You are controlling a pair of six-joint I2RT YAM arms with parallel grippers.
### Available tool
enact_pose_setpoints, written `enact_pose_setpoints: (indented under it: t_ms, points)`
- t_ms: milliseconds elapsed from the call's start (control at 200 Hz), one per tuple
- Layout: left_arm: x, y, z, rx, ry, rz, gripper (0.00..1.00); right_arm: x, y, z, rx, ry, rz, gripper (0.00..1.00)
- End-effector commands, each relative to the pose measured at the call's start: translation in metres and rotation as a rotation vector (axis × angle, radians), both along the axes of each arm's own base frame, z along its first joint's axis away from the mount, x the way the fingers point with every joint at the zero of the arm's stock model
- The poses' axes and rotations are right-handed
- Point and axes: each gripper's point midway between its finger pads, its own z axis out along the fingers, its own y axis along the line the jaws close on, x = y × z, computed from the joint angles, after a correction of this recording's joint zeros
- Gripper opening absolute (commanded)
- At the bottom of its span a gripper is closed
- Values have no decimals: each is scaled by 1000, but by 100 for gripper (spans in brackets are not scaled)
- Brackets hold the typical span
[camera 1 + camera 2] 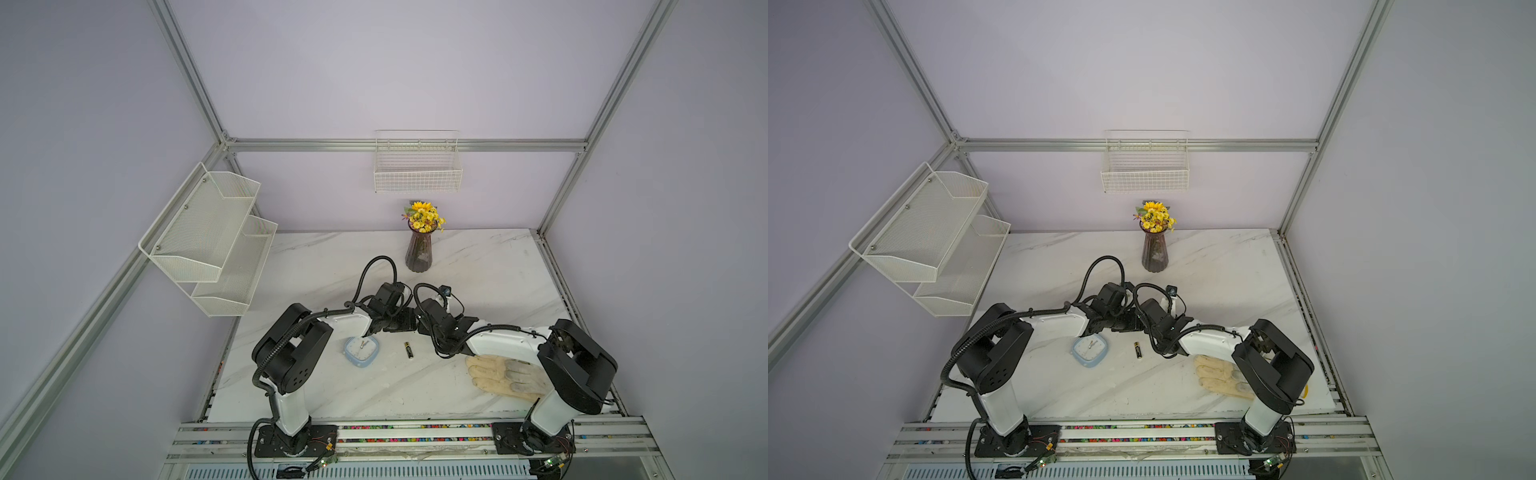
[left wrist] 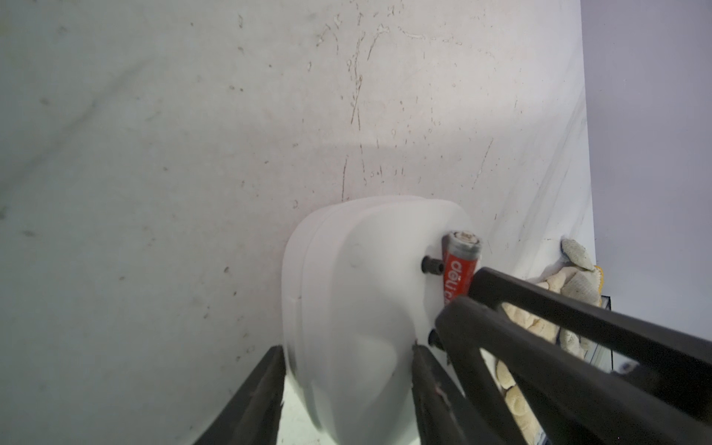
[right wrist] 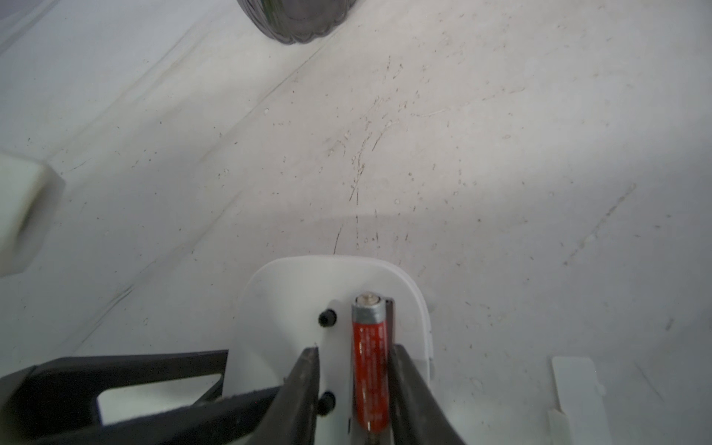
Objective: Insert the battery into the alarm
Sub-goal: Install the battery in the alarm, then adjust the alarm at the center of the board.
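Note:
The red battery's silver end sticks out of the slot, so my right gripper should back off and my left gripper regrip the alarm's sides (image 2: 305, 319) before pressing.
My left gripper (image 2: 346, 350) is shut on the white alarm (image 2: 358, 293), holding it by its sides above the table with its back exposed. A red battery (image 3: 371, 346) lies lengthwise in the slot on that back, silver end outward. The right gripper (image 3: 355, 350) straddles the battery with its jaws open: one finger rests against the battery's side, the other stands off with a gap. In both top views the two grippers (image 1: 409, 322) (image 1: 1133, 323) meet at mid-table, and they hide the alarm there.
A blue clock (image 1: 361, 351) lies face up on the marble table, with a black battery (image 1: 409, 350) to its right. Under the right arm lies a work glove (image 1: 505, 376). A vase of flowers (image 1: 419, 249) stands behind the grippers. A small white cover piece (image 3: 576, 379) lies on the table.

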Motion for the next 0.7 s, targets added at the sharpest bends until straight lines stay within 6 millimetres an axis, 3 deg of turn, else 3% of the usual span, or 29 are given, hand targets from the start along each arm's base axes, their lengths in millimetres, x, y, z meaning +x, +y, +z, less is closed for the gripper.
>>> enact_pose_setpoints:
  t_ms: [0,225,545,695]
  points:
    - [-25,23,-31,125,95,-7,53,-8,-8,15,21,-13,-29,39]
    - [-34,21,-19,81,103,-14,54,-1,-26,37,49,-59,-54,46]
    - [-46,9,8,-44,120,10,55,72,-35,14,158,24,6,37]
    - [-52,-4,18,-84,109,-3,55,92,-28,5,159,37,47,31]
